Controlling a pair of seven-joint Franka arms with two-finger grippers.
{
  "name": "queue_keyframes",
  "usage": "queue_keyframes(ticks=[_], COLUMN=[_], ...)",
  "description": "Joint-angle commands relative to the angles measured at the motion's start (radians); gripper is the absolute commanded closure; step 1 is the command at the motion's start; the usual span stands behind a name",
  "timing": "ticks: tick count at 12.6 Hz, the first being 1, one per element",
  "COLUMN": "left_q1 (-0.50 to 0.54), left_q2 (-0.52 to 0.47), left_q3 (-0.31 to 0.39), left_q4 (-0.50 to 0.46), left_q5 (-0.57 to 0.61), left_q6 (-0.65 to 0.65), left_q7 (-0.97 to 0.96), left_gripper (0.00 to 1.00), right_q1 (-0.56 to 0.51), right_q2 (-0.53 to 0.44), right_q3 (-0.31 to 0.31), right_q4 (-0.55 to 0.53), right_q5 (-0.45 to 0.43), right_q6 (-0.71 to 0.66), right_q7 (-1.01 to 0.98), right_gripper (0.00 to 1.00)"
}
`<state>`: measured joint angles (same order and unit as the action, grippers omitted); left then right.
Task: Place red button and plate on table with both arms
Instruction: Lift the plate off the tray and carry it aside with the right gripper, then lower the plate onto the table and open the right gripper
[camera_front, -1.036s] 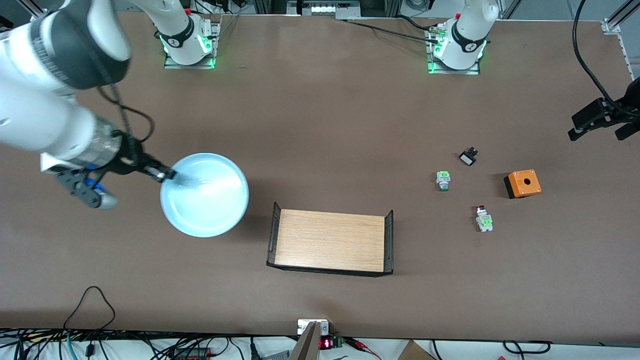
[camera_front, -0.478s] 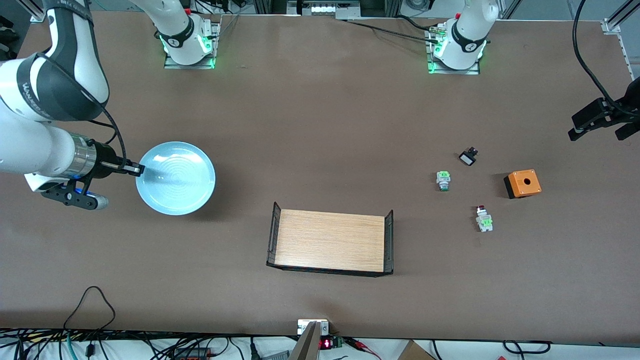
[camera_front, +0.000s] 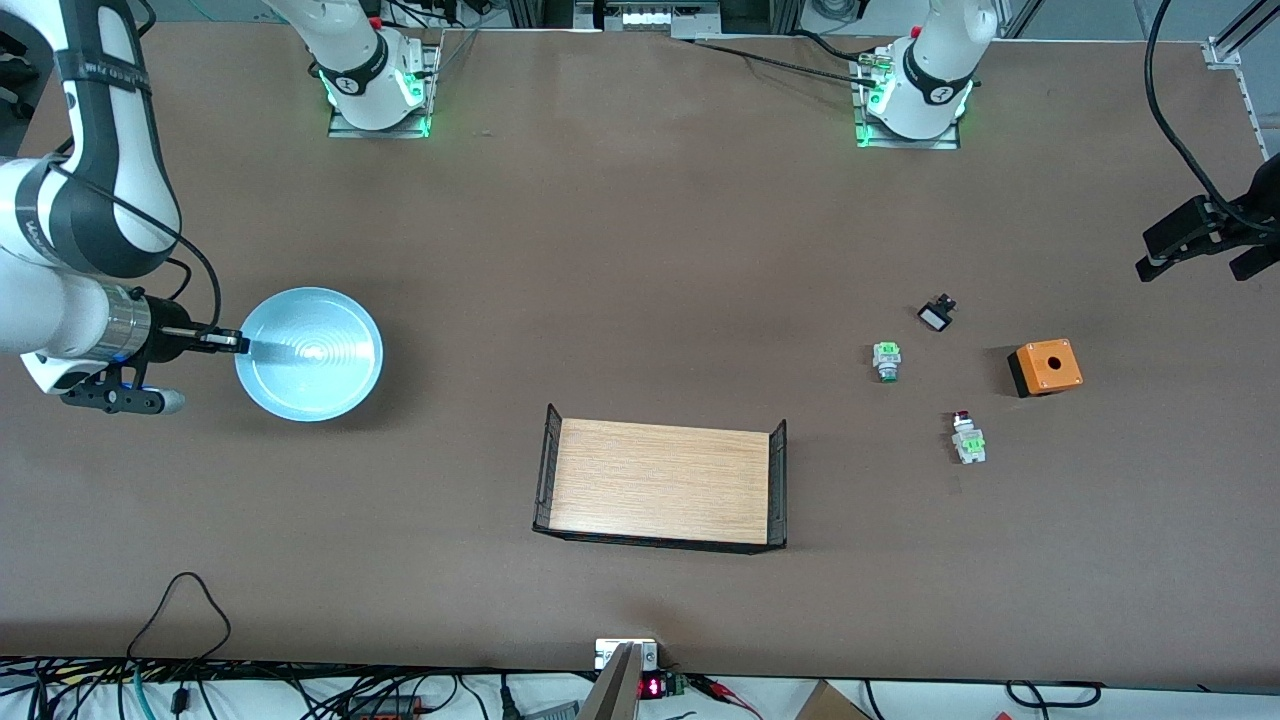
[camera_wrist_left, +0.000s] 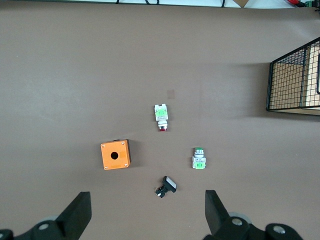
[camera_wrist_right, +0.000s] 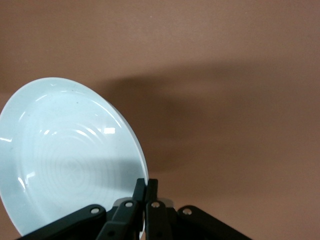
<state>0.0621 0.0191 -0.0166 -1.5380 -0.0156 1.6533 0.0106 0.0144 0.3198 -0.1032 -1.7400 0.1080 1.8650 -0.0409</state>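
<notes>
I need to release the pale blue plate with my right gripper flat on the bare table (camera_front: 345, 341) between it and the wooden tray.
My right gripper (camera_front: 235, 342) is shut on the rim of the pale blue plate (camera_front: 310, 353), holding it tilted well above the table (camera_front: 640, 250) at the right arm's end. The right wrist view shows the fingers (camera_wrist_right: 145, 187) pinching the plate (camera_wrist_right: 70, 155) edge, with its shadow on the table beside it. The red button (camera_front: 966, 436) lies on the table toward the left arm's end. My left gripper (camera_front: 1215, 250) hangs open and empty high over that end. From its wrist view the red button (camera_wrist_left: 161, 116) lies well ahead of the wide-spread left gripper (camera_wrist_left: 147, 200).
A green-white switch (camera_front: 886, 360), a small black-and-white part (camera_front: 937, 314) and an orange box (camera_front: 1045, 367) lie near the red button. A wooden tray with black wire ends (camera_front: 660, 483) sits mid-table, nearer the front camera. Cables run along the table's front edge.
My right arm has carried the plate toward the right arm's end of the table and lowered it closer to the surface. The left arm has not moved.
</notes>
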Motion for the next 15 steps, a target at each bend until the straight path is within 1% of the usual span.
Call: queue_keyframes(ticks=[1,4,7,10,12,13,14,15], left_q1=[-0.01,-0.008,-0.01,-0.008,-0.008,-0.01,-0.01,-0.008], left_q2=[-0.005,-0.005,-0.005,-0.005,-0.005,-0.005,-0.005,-0.005], left_q3=[0.003,0.003,0.003,0.003,0.003,0.004,0.004,0.003], left_q4=[0.013,0.013,0.013,0.013,0.013,0.013,0.013,0.013], left_q5=[0.011,0.011,0.011,0.011,0.011,0.011,0.011,0.011], left_q6=[-0.015,-0.015,-0.015,-0.017,-0.015,-0.015,-0.015,-0.015], left_q7=[-0.011,-0.011,-0.011,-0.009,-0.009,-0.009,-0.009,-0.009], left_gripper=[0.0,0.0,0.0,0.0,0.0,0.0,0.0,0.0], right_q1=[-0.047,-0.053,-0.054,-0.079,-0.08,-0.08,-0.079,-0.077], right_q2=[-0.053,-0.082,-0.084,-0.077,-0.065,-0.061,-0.061,-0.07], right_q3=[0.016,0.016,0.017,0.019,0.019,0.019,0.019,0.019], right_q4=[-0.166,-0.344,-0.473,-0.559,-0.576,-0.576,-0.575,-0.57], right_q5=[-0.01,-0.008,0.001,0.009,0.012,0.013,0.016,0.016], right_q6=[0.146,0.355,0.52,0.635,0.658,0.654,0.648,0.64], right_q7=[-0.103,-0.157,-0.197,-0.226,-0.228,-0.223,-0.206,-0.202], right_gripper=[1.0,1.0,1.0,1.0,1.0,0.91,0.38,0.0])
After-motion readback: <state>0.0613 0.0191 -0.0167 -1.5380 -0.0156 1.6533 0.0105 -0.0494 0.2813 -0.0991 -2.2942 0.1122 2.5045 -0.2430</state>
